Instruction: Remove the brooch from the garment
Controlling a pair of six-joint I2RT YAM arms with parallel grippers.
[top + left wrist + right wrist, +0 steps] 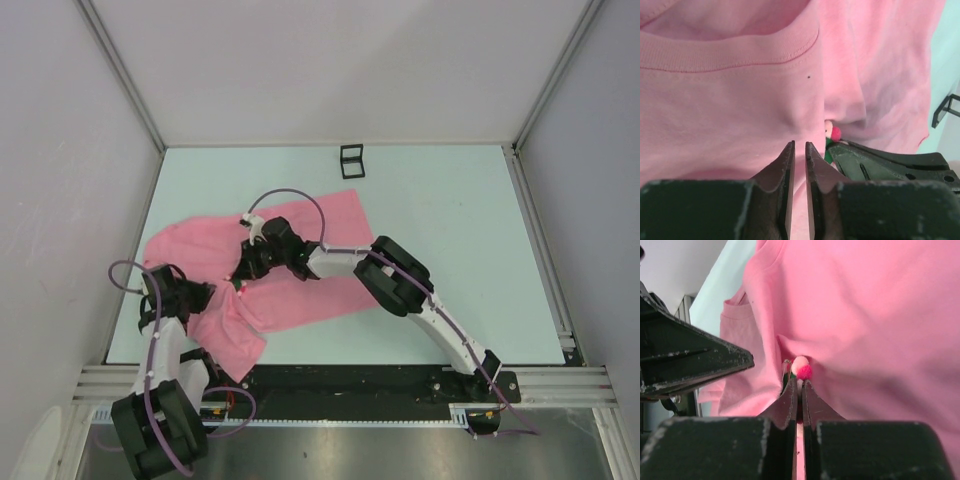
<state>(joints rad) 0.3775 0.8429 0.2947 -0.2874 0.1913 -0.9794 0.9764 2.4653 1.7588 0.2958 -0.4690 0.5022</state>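
Note:
The fingers of my left gripper rest on smooth cloth short of the brooch, so next my left gripper, already slightly open, should shift and close on the garment's fold [822,126] beside the brooch.
The pink garment [330,215] lies spread across the table, its rumpled end near the left arm. The brooch [801,369], tiny and green with pale and red balls, sits in a crease of the cloth. My right gripper [800,382] is shut on it, jaws pinched together just under the balls. In the left wrist view the brooch [832,132] shows beside the right gripper's dark fingers [880,165]. My left gripper [800,144] is open by a narrow slit on the garment [730,100] just left of the brooch, where the cloth lies smooth at its tips. From above, both grippers [215,298] [243,280] meet over the cloth's left part.
A small black square frame box [351,161] stands at the table's far edge beyond the garment. The left gripper's fingers [690,360] lie close on the left in the right wrist view. Grey walls enclose the table on three sides.

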